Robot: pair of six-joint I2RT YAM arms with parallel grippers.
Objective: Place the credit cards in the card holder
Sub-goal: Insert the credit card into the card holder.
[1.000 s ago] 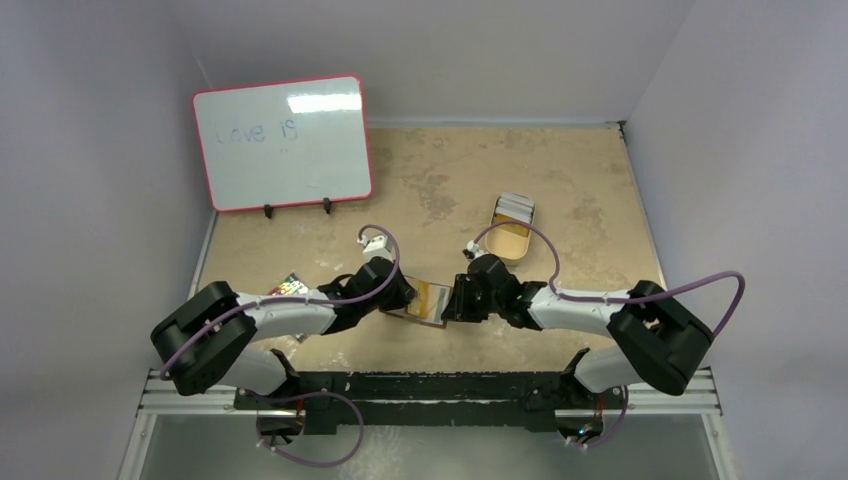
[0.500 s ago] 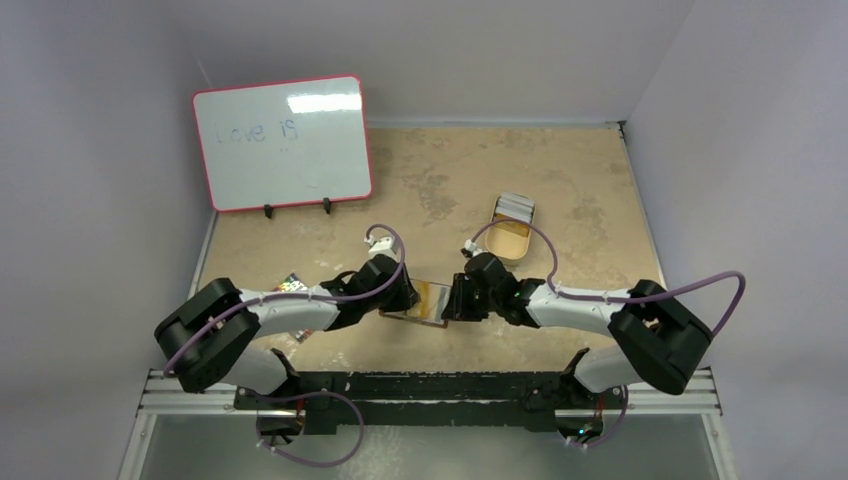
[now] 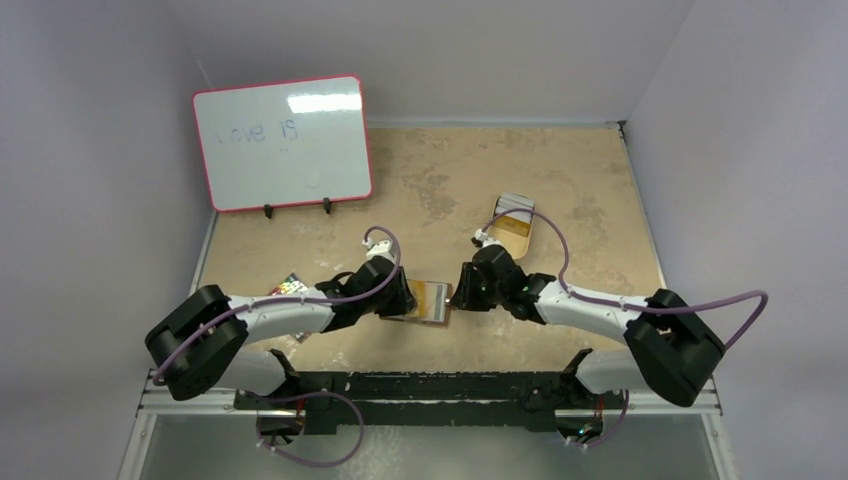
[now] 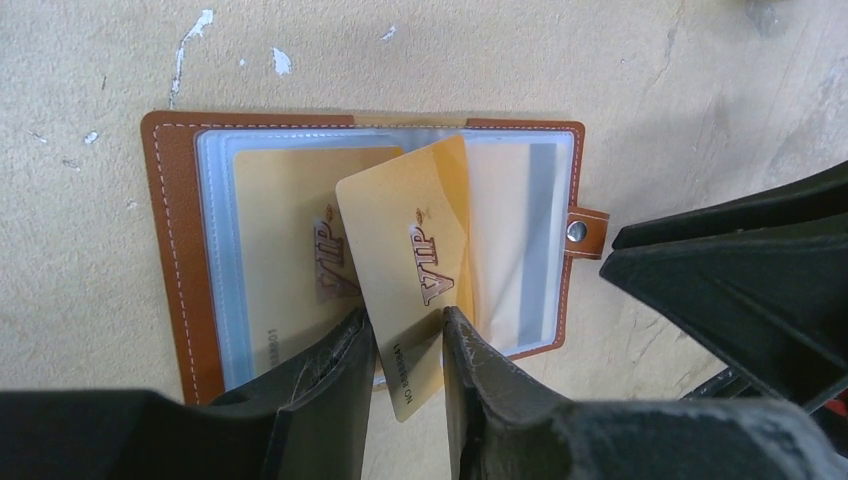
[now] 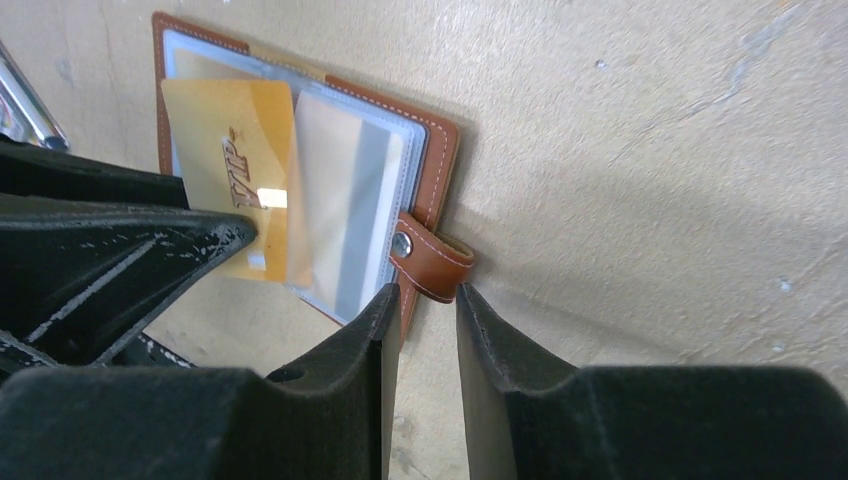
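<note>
The loose gold card lies at a slant across the opening of the grey-striped sleeve, so I will close my open left gripper on the card's long edge (image 4: pixel 360 260) and straighten the card before pushing it in.
The brown card holder (image 4: pixel 168 230) lies open on the table, clear sleeves up. One gold credit card (image 4: pixel 275 225) sits in its left sleeve, and a pale one with a grey stripe (image 4: pixel 530 240) shows in the right sleeve. A second gold card (image 4: pixel 405 235) lies tilted over the middle. Its lower end is in the gap of my left gripper (image 4: pixel 408 325), whose fingers stand slightly open. My right gripper (image 5: pixel 428 300) is open at the holder's snap tab (image 5: pixel 432 262), with nothing pinched. From above, both grippers flank the holder (image 3: pixel 430 300).
A tan oval tin (image 3: pixel 512 225) holding pale cards stands behind the right arm. A red-framed whiteboard (image 3: pixel 283 140) stands at the back left. A small colourful object (image 3: pixel 290 287) lies beside the left forearm. Grey walls enclose the table.
My left gripper was shut on the tilted gold card and has opened. The right gripper has widened a little and its arm has shifted right. The holder has turned slightly.
</note>
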